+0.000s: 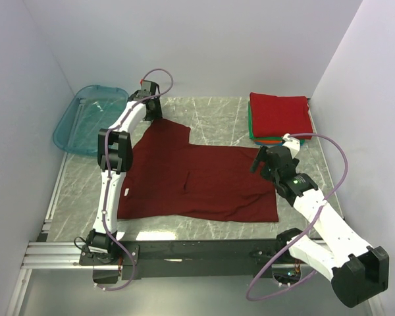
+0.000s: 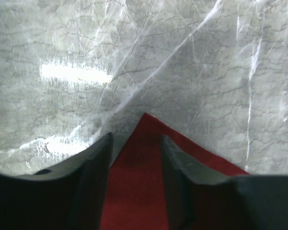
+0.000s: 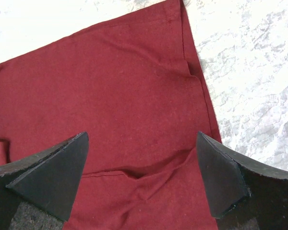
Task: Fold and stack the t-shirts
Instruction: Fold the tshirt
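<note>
Next, I move my right gripper next to the maroon t-shirt's far corner [image 1: 263,149] [image 3: 174,6], beside the pile of folded shirts, and close it there.
A dark maroon t-shirt [image 1: 197,181] lies spread flat on the marble table [image 1: 217,115]. My left gripper [image 1: 153,112] is at the shirt's far-left corner. In the left wrist view that pointed corner [image 2: 134,182] lies between the fingers of the left gripper [image 2: 137,139], whose jaws stand partly apart. My right gripper [image 1: 258,161] hovers over the shirt's right edge. In the right wrist view the right gripper [image 3: 141,136] is wide open above a wrinkled fold of the maroon cloth [image 3: 110,86].
A stack of folded shirts [image 1: 280,115], red on top with green and orange edges under it, sits at the back right. A translucent teal tub [image 1: 92,118] stands on the table's back-left corner. White walls close in both sides.
</note>
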Motion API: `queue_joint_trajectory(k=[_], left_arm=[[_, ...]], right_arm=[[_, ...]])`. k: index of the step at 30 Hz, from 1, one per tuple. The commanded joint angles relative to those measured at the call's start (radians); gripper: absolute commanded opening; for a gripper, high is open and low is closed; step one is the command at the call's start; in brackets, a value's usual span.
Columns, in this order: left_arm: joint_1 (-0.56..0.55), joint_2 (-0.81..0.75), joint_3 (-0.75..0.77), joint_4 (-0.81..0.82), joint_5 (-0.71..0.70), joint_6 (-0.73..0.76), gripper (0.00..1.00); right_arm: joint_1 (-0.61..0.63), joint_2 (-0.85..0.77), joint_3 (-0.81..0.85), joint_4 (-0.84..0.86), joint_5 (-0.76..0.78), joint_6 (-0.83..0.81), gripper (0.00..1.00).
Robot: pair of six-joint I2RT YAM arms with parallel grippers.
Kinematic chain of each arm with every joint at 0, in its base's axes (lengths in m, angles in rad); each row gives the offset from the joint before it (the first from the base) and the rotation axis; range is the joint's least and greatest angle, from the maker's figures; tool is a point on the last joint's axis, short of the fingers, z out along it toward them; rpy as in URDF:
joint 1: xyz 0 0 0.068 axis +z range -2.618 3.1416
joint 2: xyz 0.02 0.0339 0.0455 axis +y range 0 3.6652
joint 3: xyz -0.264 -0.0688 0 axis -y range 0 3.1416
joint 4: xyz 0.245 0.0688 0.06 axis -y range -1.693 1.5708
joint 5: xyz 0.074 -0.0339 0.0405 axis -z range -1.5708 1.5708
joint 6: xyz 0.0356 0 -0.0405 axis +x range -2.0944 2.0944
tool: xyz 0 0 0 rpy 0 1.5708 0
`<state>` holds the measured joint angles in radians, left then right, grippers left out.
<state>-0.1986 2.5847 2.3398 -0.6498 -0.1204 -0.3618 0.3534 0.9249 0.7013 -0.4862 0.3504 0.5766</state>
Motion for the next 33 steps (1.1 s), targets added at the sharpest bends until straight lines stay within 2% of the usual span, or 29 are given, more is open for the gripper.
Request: queue_joint_trajectory(k=[1, 3, 7, 12, 13, 14, 21, 29, 33], left_arm=[[-0.002, 0.037, 0.003, -0.031, 0.033, 0.015, 0.45], [-0.007, 0.031, -0.014, -0.022, 0.045, 0.021, 0.39], [-0.022, 0.017, -0.027, -0.017, 0.065, 0.047, 0.36], [-0.048, 0.018, -0.023, -0.036, -0.001, 0.080, 0.26], [-0.051, 0.014, -0.027, -0.039, -0.001, 0.078, 0.02], [-0.055, 0.014, -0.030, -0.040, -0.005, 0.078, 0.00], [-0.067, -0.011, -0.052, -0.028, -0.018, 0.089, 0.00], [-0.067, -0.250, -0.276, 0.165, -0.071, 0.049, 0.00], [-0.067, -0.336, -0.333, 0.226, -0.058, 0.055, 0.00]], right_arm=[[-0.013, 0.006, 0.000, 0.040, 0.009, -0.017, 0.98], [-0.013, 0.012, -0.002, 0.043, 0.007, -0.020, 0.98], [-0.019, 0.018, -0.005, 0.051, 0.004, -0.021, 0.98], [-0.022, 0.025, -0.008, 0.052, 0.005, -0.026, 0.98], [-0.022, 0.028, -0.006, 0.048, 0.009, -0.026, 0.98], [-0.024, 0.029, 0.000, 0.043, 0.013, -0.030, 0.98], [-0.030, 0.045, 0.012, 0.034, 0.032, -0.038, 0.99], [-0.047, 0.114, 0.084, -0.011, 0.036, -0.018, 0.98], [-0.053, 0.134, 0.096, -0.015, 0.029, -0.012, 0.98]])
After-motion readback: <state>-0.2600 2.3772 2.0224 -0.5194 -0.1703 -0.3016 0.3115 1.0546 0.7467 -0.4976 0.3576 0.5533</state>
